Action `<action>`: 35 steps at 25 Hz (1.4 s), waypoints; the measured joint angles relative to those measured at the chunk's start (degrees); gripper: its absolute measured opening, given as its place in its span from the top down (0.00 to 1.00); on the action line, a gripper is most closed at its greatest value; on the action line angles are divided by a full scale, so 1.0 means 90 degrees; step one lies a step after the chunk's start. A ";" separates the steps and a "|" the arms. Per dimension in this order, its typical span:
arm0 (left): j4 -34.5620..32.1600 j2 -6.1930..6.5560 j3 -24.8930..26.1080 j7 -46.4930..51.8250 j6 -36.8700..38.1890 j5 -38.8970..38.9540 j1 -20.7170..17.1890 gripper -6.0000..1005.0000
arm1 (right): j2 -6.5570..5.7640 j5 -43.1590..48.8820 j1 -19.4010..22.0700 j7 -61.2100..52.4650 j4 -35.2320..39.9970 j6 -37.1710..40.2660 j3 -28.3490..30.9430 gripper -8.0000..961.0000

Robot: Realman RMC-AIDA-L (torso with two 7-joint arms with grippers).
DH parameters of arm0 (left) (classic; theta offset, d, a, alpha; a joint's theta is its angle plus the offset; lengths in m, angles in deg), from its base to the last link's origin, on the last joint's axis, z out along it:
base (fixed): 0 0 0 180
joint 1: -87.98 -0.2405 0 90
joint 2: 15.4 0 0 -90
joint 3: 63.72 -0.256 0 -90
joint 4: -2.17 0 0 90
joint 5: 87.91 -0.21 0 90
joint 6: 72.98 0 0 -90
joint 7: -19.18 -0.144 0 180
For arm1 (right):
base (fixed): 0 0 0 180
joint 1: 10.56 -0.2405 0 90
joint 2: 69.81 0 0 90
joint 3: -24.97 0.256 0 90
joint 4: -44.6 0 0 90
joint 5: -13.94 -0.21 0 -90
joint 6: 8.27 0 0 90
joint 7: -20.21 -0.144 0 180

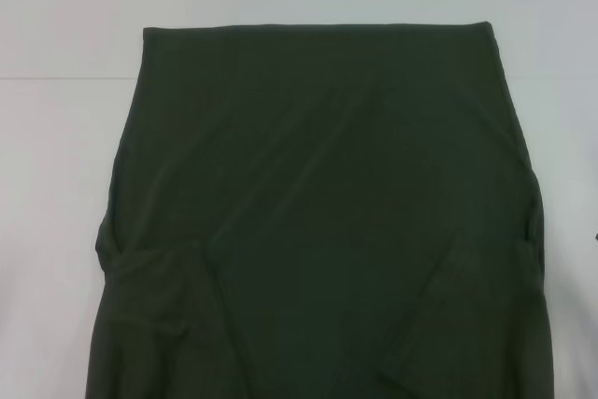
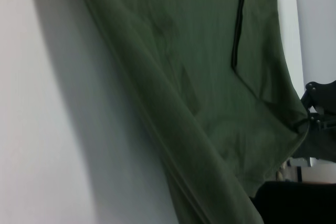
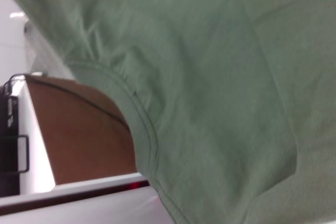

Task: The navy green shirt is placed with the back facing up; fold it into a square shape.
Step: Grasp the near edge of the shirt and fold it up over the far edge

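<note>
I will use my right gripper to release the navy green shirt's near corner on its own side edge [image 1: 515, 142], short of the shirt's far hem.
The navy green shirt [image 1: 318, 212] fills most of the head view with its plain side up. Its far hem lies straight on the white table [image 1: 56, 137], and its near part runs out of view at the bottom. Neither gripper shows in the head view. In the left wrist view the shirt [image 2: 210, 77] hangs in long folds, and its corner is drawn taut to my right gripper [image 2: 315, 116], which is shut on it. My left gripper is out of view. The right wrist view shows the shirt [image 3: 220, 77] close up, with a curved stitched hem.
White table surface lies on both sides of the shirt and beyond its far hem. A brown surface [image 3: 79, 129] and a black frame [image 3: 13, 129] show below the cloth in the right wrist view. A dark shape [image 2: 294, 203] sits under the hanging cloth.
</note>
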State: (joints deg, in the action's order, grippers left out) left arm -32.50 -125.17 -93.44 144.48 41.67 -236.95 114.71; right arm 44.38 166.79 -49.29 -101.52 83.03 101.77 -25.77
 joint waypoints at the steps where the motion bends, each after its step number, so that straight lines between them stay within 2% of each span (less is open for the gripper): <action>1: 0.0001 -0.0003 -0.0005 0.0000 0.0021 -0.0025 -0.0002 0.96 | 0.0019 0.0000 0.0003 0.0052 -0.0020 0.0031 -0.0011 0.88; 9: 0.0005 -0.0011 0.0039 0.0000 0.0017 -0.0032 0.0054 0.96 | 0.0072 -0.0036 0.0081 0.0180 -0.0054 0.0010 0.0046 0.87; 13: 0.0005 -0.0003 0.0323 -0.0051 0.0006 0.0164 0.0127 0.96 | 0.0061 -0.0105 0.0110 0.0310 -0.0024 -0.0038 0.0469 0.87; 16: -0.0001 0.0045 0.0853 -0.0042 -0.0058 0.0428 0.0191 0.96 | -0.0020 -0.0134 0.0113 0.0381 0.0013 -0.0119 0.1134 0.87; 19: -0.0026 0.0073 0.1389 0.0034 -0.0164 0.0578 0.0257 0.96 | -0.0158 -0.0283 0.0119 0.0424 0.0016 -0.0268 0.1824 0.86; 23: -0.0009 0.0089 0.1983 0.0046 -0.0570 0.0849 0.0344 0.96 | -0.0315 -0.0857 0.0213 0.0490 0.0017 -0.0431 0.2439 0.86; 26: 0.0090 0.0047 0.2173 0.0045 -0.1104 0.1201 0.0342 0.96 | -0.0383 -0.1322 0.0292 0.0486 -0.0005 -0.0641 0.2753 0.86; 29: 0.0285 -0.0012 0.2199 -0.0008 -0.1682 0.1693 0.0313 0.96 | -0.0390 -0.1678 0.0377 0.0458 -0.0056 -0.1026 0.2973 0.85; 35: 0.0577 -0.0214 0.2235 -0.0298 -0.2663 0.2468 0.0299 0.96 | -0.0292 -0.2545 0.0608 0.0454 -0.0291 -0.1968 0.3199 0.85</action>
State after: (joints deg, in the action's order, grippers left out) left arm -27.31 -127.09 -73.33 141.80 17.71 -214.73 117.39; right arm 41.75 143.89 -43.82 -97.44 80.41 84.06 3.01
